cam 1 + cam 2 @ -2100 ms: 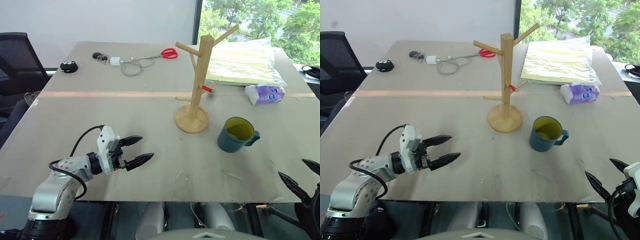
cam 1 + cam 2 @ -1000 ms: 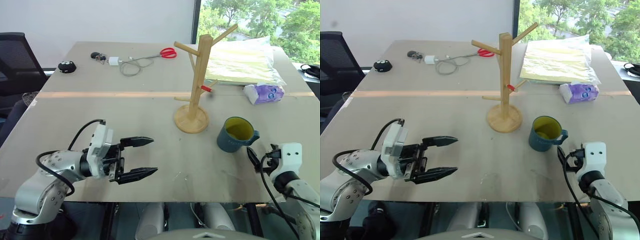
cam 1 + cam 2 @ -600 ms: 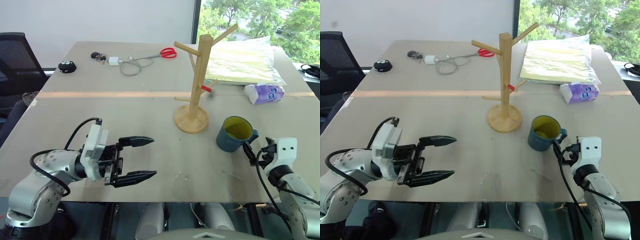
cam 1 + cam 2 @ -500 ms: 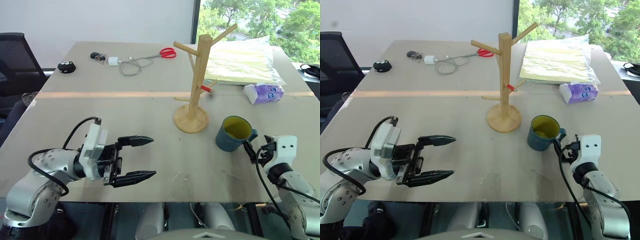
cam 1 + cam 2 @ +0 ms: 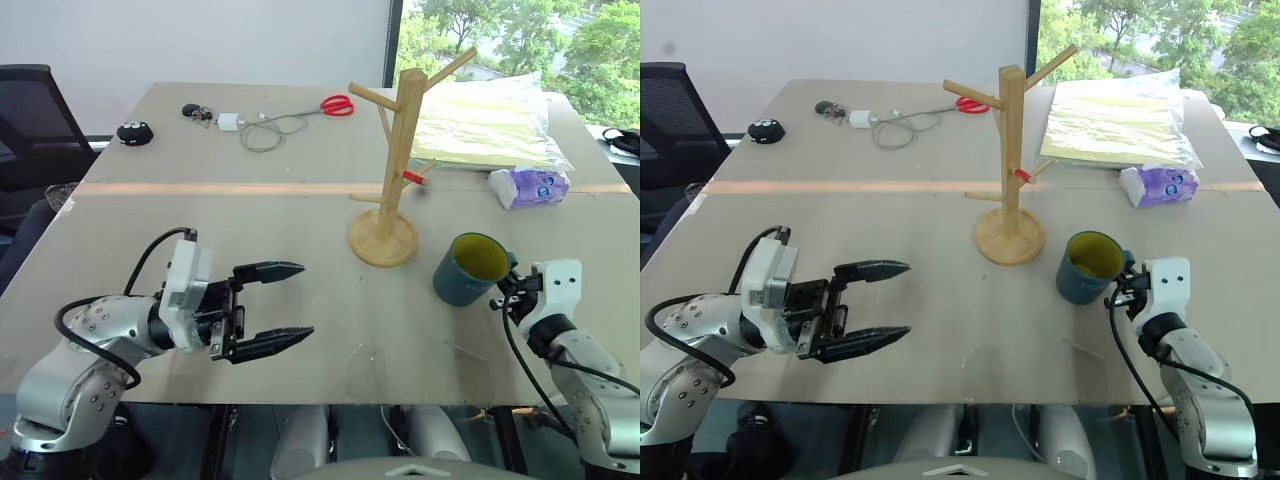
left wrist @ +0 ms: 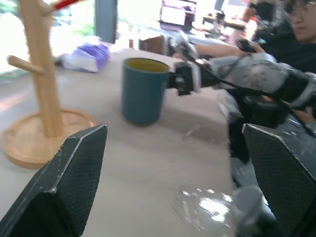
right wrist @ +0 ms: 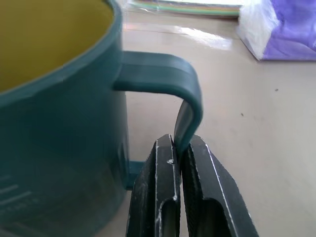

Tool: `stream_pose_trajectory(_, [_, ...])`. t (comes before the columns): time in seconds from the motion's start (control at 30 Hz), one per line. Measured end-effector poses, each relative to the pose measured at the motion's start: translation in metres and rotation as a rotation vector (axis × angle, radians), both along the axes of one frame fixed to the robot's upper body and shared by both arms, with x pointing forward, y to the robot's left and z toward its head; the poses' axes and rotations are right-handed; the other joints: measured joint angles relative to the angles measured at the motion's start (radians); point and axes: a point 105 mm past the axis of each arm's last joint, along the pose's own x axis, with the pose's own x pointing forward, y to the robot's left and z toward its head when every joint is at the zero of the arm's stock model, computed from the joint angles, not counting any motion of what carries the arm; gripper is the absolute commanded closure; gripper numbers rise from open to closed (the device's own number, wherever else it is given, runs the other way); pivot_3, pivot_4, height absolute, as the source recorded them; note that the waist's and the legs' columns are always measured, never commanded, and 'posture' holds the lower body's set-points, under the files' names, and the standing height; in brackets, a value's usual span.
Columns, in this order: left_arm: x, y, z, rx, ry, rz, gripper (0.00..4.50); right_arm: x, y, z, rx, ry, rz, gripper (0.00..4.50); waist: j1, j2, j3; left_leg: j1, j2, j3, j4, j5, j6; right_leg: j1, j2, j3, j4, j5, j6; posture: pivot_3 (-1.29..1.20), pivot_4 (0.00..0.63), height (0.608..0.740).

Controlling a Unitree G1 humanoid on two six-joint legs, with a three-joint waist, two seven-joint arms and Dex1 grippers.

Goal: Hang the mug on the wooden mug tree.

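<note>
The robot's right gripper needs to lift the dark teal mug by its handle and carry it to the mug tree's red-marked peg (image 5: 388, 213); it's too early to release it.
The dark teal mug (image 5: 468, 270) with a yellow-green inside stands on the table, right of the wooden mug tree (image 5: 398, 160), its handle pointing to the right. My right gripper (image 7: 178, 144) is shut on the lower part of that handle (image 7: 187, 106), reaching in from the table's front right (image 5: 506, 291). The mug tree is upright on its round base (image 5: 1009, 238), with one red-tipped peg (image 5: 413, 177). My left gripper (image 5: 306, 300) hovers open over the front left of the table, pointing right toward the mug (image 6: 143, 91), with nothing between its fingers.
At the back lie red scissors (image 5: 339, 106), a white charger with a coiled cable (image 5: 262, 131) and a small black object (image 5: 137, 132). A plastic-wrapped yellow pad (image 5: 482, 126) and a purple-white packet (image 5: 529, 187) lie back right. A person (image 6: 296, 24) sits beyond the table's right side.
My right gripper moved forward and up to the mug's handle and shut on it. The left gripper stayed open and rose somewhat.
</note>
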Motion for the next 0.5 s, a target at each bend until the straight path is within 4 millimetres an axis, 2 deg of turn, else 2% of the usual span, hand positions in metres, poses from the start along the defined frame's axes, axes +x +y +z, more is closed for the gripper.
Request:
stream_pose_trajectory(0.17, [0.009, 0.006, -0.003, -0.055, 0.013, 0.076, 0.0, -0.005, 0.027, 0.058, -0.073, -0.097, 0.189, 4.48, -0.001, 0.0, 0.0, 0.0, 0.0, -0.001, 0.0, -0.002, 0.003, 0.0, 0.0, -0.001, 0.0, 0.0, 0.0, 0.0, 0.15, 0.74])
stream_pose_trajectory(0.33, [0.006, 0.016, -0.009, -0.048, 0.009, 0.1, 0.0, -0.005, 0.056, 0.109, -0.172, -0.164, 0.339, 4.48, -0.009, -0.001, 0.0, 0.0, 0.0, -0.001, 0.0, -0.002, 0.003, 0.0, 0.0, -0.001, 0.0, 0.0, 0.0, 0.0, 0.15, 0.74])
stream_pose_trajectory(0.4, [0.006, 0.021, -0.01, -0.05, 0.008, 0.112, 0.0, -0.004, 0.068, 0.123, -0.184, -0.183, 0.361, 4.48, -0.009, -0.002, 0.0, 0.0, 0.0, -0.002, 0.0, -0.002, 0.003, 0.0, 0.0, -0.002, 0.0, 0.0, -0.001, 0.0, 0.15, 0.74])
stream_pose_trajectory(0.5, [0.006, 0.029, -0.012, -0.051, 0.007, 0.128, 0.0, -0.003, 0.083, 0.124, -0.193, -0.15, 0.393, 4.48, -0.006, -0.002, 0.0, -0.002, 0.0, -0.003, 0.0, -0.002, 0.003, -0.001, -0.001, -0.002, 0.0, 0.0, -0.001, 0.0, 0.15, 0.74])
